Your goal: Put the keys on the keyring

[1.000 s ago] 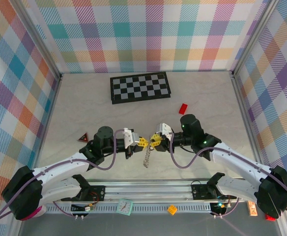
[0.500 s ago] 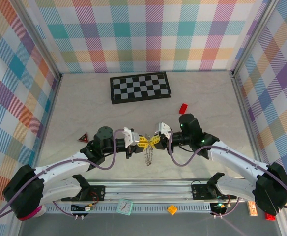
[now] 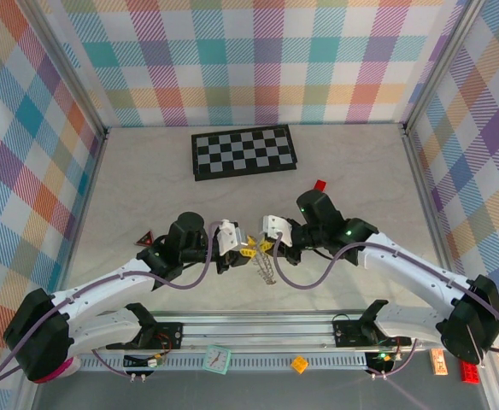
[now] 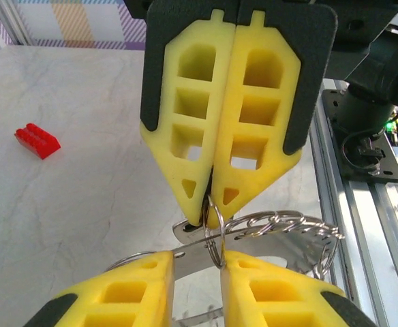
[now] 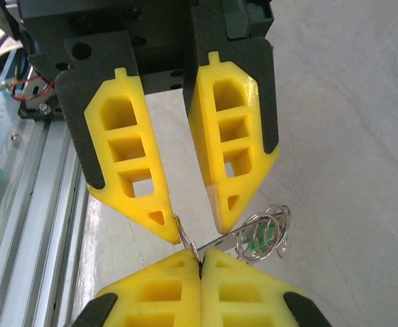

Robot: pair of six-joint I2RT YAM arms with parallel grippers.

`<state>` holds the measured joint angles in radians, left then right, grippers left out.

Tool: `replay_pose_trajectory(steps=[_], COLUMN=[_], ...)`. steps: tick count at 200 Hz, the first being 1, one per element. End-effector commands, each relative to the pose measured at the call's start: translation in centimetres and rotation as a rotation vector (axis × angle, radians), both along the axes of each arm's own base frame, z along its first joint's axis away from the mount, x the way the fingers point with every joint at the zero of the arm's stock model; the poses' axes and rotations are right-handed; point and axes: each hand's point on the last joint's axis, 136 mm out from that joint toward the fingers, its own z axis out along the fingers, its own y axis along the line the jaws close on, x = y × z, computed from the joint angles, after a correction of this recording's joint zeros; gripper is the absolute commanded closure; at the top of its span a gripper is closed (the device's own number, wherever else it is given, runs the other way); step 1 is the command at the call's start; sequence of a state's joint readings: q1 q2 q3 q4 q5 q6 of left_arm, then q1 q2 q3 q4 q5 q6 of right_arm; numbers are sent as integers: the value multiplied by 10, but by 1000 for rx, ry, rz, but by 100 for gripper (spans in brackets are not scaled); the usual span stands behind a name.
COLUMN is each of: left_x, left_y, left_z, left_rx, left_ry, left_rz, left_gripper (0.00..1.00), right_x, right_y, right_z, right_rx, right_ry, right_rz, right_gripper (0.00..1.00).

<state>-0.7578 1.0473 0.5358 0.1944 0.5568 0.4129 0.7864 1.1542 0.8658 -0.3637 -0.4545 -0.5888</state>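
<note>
The right gripper alone is pinching the wire loop, so the left gripper should close on the loop's loose end (image 5: 180,226) before the right gripper opens for a new hold.
The keyring (image 4: 274,240), a flat grey metal ring fringed with small wire loops, hangs in the air between my two grippers, above the table's near middle (image 3: 265,269). My right gripper (image 5: 200,253) is shut, pinching one wire loop at the ring's rim; from the left wrist view its closed tips (image 4: 209,218) point down at the ring. My left gripper (image 4: 197,257) faces it with its fingers apart, and the ring's flat band crosses the gap. From the right wrist view, a bit of green shows among the loops. From above, the left gripper (image 3: 243,249) and right gripper (image 3: 265,246) nearly touch.
A black-and-white chequered board (image 3: 243,151) lies at the back. A small red block (image 3: 319,184) sits just behind the right arm. A red triangle (image 3: 148,240) lies left of the left arm. The aluminium rail (image 3: 258,329) runs along the near edge.
The right jaws have closed on a loop of the keyring and the left jaws have parted. The right wrist has swung left and further back; the ring hangs slightly further right.
</note>
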Motion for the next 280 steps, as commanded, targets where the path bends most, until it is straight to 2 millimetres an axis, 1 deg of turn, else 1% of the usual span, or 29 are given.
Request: replay_pose_trajectory(steps=[1, 30, 54, 70, 73, 84, 96, 105, 115, 131, 154, 175, 197, 228, 234, 242, 257, 275, 280], left_x=[3, 5, 7, 6, 6, 5, 2, 0, -3, -9, -9, -11, -11, -13, -13, -13, -12, -6, -4], left_y=[-4, -5, -5, -5, -5, -5, -4, -4, -5, -7, -8, -8, -8, -9, -10, -10, -9, -6, -5], left_z=[16, 20, 22, 23, 23, 23, 23, 24, 25, 27, 32, 34, 33, 35, 36, 36, 35, 32, 30], left_rx=[-16, -31, -42, -48, -49, -53, -60, -72, -91, -127, -179, -209, -218, -238, -242, -245, -240, -216, -202], left_ry=[-37, -38, -42, -44, -45, -46, -49, -53, -56, -66, -76, -87, -90, -85, -85, -85, -81, -76, -77], left_rz=[-4, 1, 12, 11, 9, 6, -3, -13, -29, -62, -60, -68, -71, -81, -82, -83, -74, -28, -17], left_gripper=[80, 87, 91, 98, 100, 100, 100, 100, 100, 100, 100, 100, 100, 100, 100, 100, 100, 81, 78], right_x=[-9, -17, -21, -22, -21, -17, -11, -8, -4, -5, -6, -5, -7, -7, -7, -6, -7, -6, -6], right_y=[4, 10, 11, 10, 10, 8, 4, 1, -2, -3, -1, -2, -1, 2, 3, 4, 4, 1, 0], right_z=[5, 8, 10, 11, 12, 14, 18, 20, 21, 20, 16, 12, 15, 17, 17, 19, 21, 22, 21], right_rx=[-33, -14, 6, 19, 24, 48, 90, 121, 147, 169, 184, 172, 191, 211, 215, 220, 221, 200, 185], right_ry=[-36, -25, -11, -9, -11, -15, -10, 4, 25, 54, 78, 83, 82, 82, 84, 82, 75, 55, 52], right_rz=[65, 102, 114, 108, 103, 74, 38, 19, -1, -1, -1, -10, 1, 13, 16, 18, 25, 22, 21], right_gripper=[100, 100, 100, 100, 97, 83, 73, 70, 69, 68, 70, 77, 82, 82, 83, 87, 100, 100, 100])
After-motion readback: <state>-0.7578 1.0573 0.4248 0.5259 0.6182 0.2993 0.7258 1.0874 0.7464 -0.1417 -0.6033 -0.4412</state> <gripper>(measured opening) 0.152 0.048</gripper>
